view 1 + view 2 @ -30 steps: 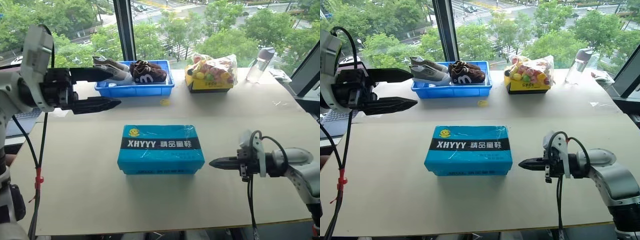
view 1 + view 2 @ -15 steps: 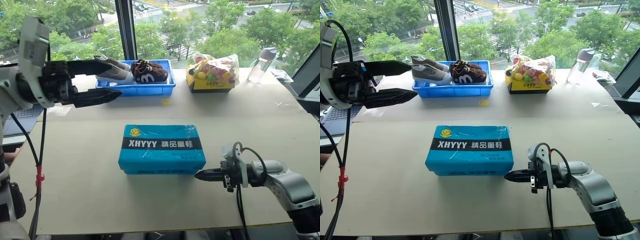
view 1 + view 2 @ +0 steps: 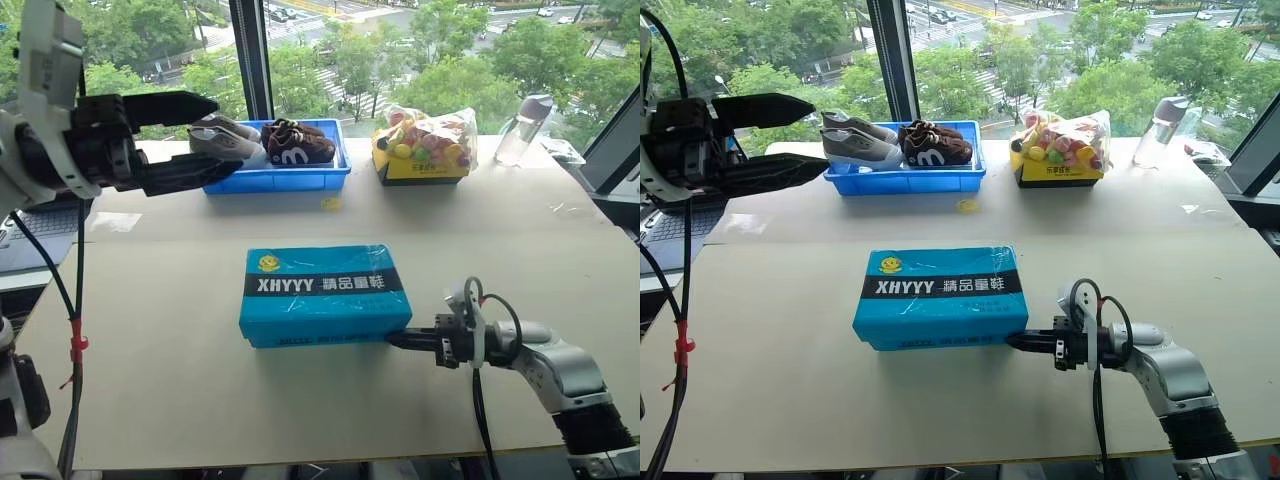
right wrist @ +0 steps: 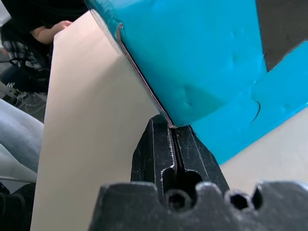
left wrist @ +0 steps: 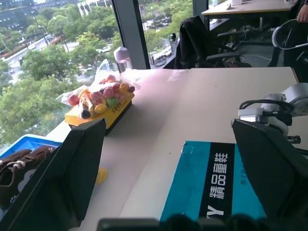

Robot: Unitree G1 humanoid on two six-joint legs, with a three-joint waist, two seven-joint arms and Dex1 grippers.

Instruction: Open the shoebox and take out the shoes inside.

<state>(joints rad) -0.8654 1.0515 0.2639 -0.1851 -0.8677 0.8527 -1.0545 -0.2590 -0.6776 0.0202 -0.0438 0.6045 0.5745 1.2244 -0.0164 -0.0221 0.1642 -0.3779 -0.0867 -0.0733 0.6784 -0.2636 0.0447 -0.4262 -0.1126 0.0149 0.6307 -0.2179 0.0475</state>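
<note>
Next, I release the lid folded open just behind the blue shoebox's back edge [image 3: 311,227] with my right gripper.
The bright blue shoebox [image 3: 322,293] lies closed in the middle of the table, its black band facing up. The shoes are hidden inside it. My right gripper [image 3: 392,339] is shut and lies low on the table, its tips against the box's front right bottom corner. In the right wrist view the shut fingertips [image 4: 169,126] sit at the lid's lower edge on the shoebox [image 4: 192,57]. My left gripper [image 3: 225,135] is open and empty, raised high at the far left, well away from the box. The left wrist view looks down over the shoebox [image 5: 216,187].
A blue plastic tray [image 3: 275,178] with grey sneakers and brown shoes stands at the back, just beyond my left gripper. A bag of snacks [image 3: 425,145], a bottle [image 3: 520,128] and a small yellow object [image 3: 329,204] are behind the box. A person's arm [image 4: 53,29] shows beyond the table.
My right gripper, still shut, slid left across the table until its tips met the box's front right corner. The left gripper, still open, rose a little.
</note>
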